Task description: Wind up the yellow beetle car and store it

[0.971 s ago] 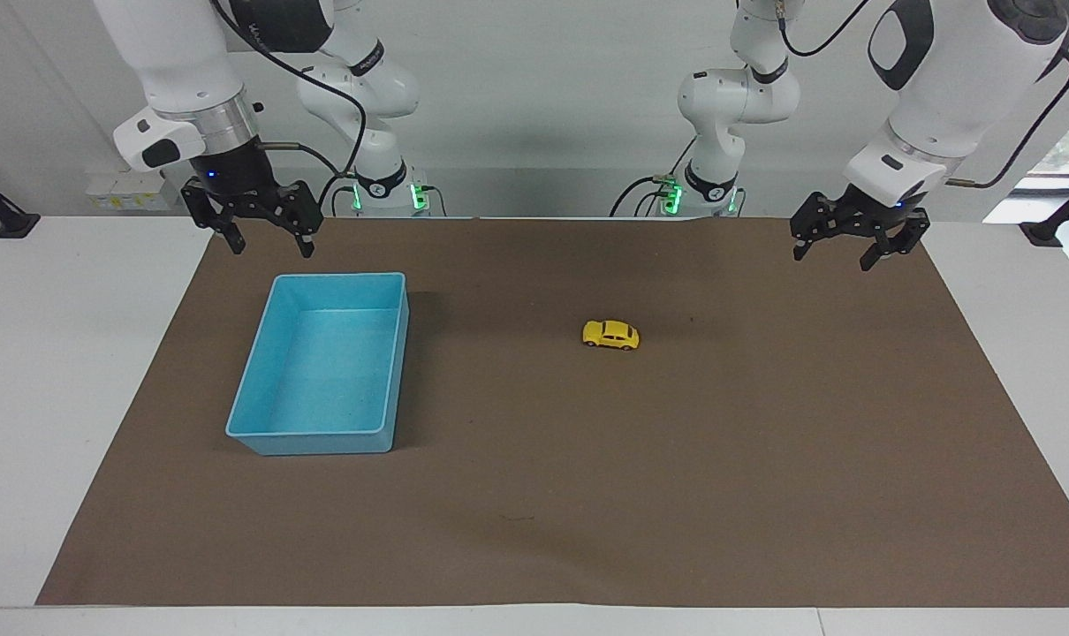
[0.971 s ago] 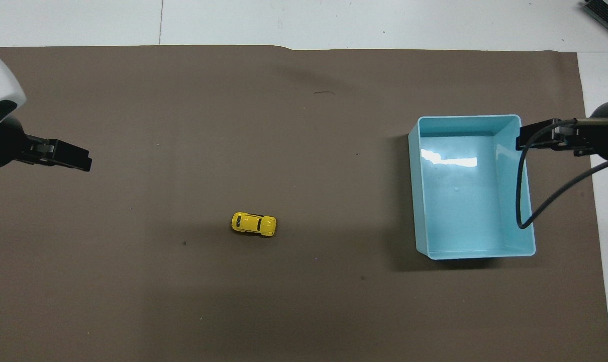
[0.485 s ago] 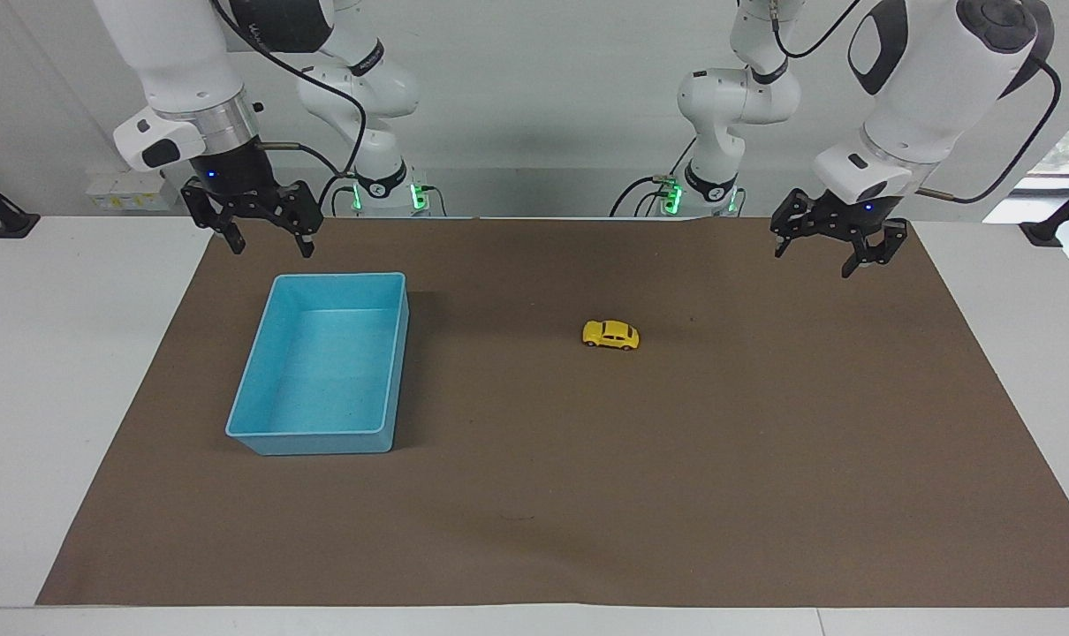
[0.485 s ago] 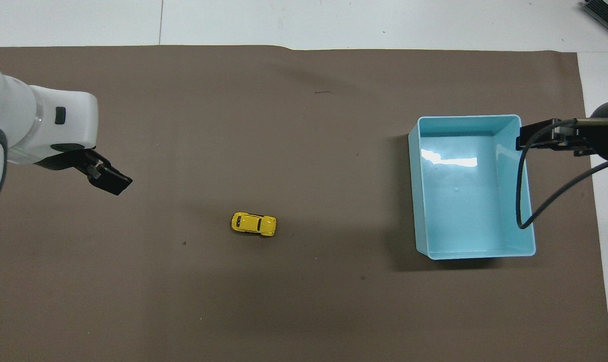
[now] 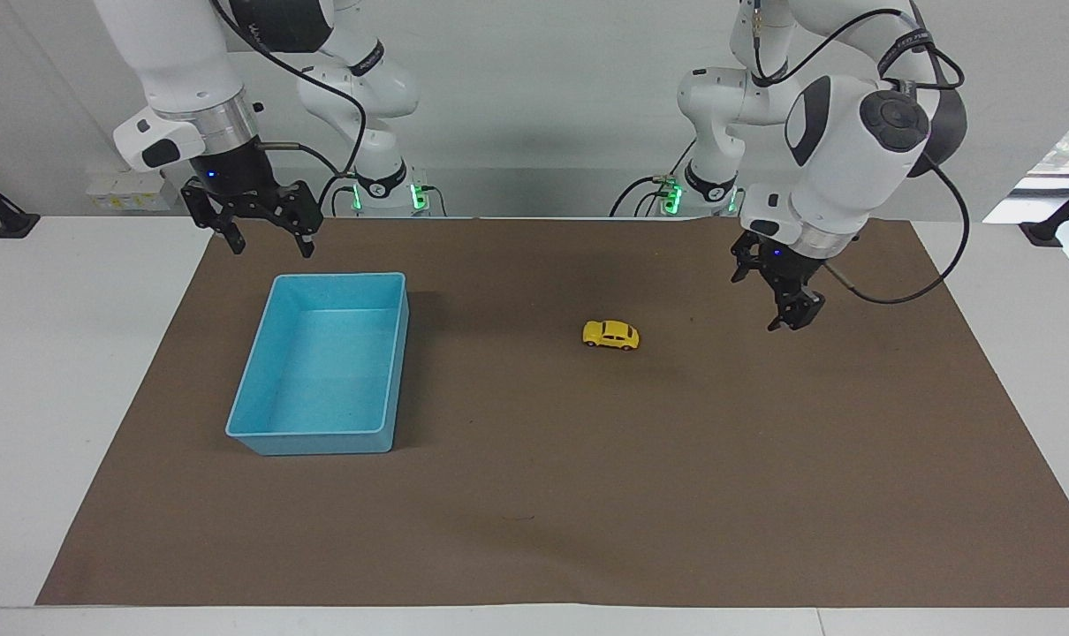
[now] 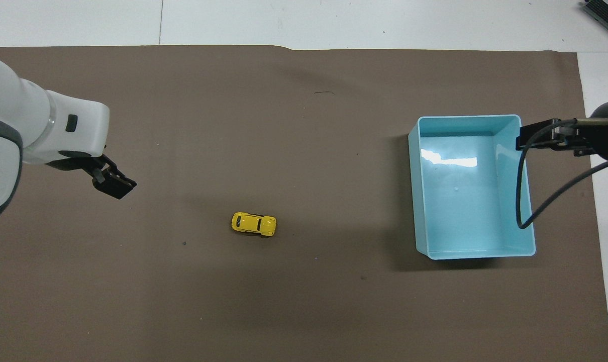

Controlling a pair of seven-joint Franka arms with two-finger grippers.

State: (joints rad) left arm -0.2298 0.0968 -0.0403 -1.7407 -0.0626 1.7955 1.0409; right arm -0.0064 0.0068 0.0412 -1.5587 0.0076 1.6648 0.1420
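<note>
My left gripper is to close around the yellow beetle car's roof [image 6: 248,222], at its middle, so that the car's end toward the light blue bin stays free.
The yellow beetle car [image 5: 611,335] [image 6: 254,224] stands on its wheels on the brown mat, near the middle of the table. My left gripper [image 5: 777,309] [image 6: 114,183] hangs open over the mat, beside the car toward the left arm's end of the table. It is apart from the car and holds nothing. My right gripper [image 5: 271,252] [image 6: 527,139] waits open and raised by the rim of the light blue bin [image 5: 322,433] [image 6: 477,255]. Nothing lies in the bin.
The brown mat [image 5: 587,495] covers most of the white table. The bin stands toward the right arm's end, well apart from the car. A black cable [image 6: 522,201] from the right arm loops above the bin.
The left arm has swung in from the table's end toward the car, lowered, and turned its gripper. The car, the bin and the right arm have stayed where they were.
</note>
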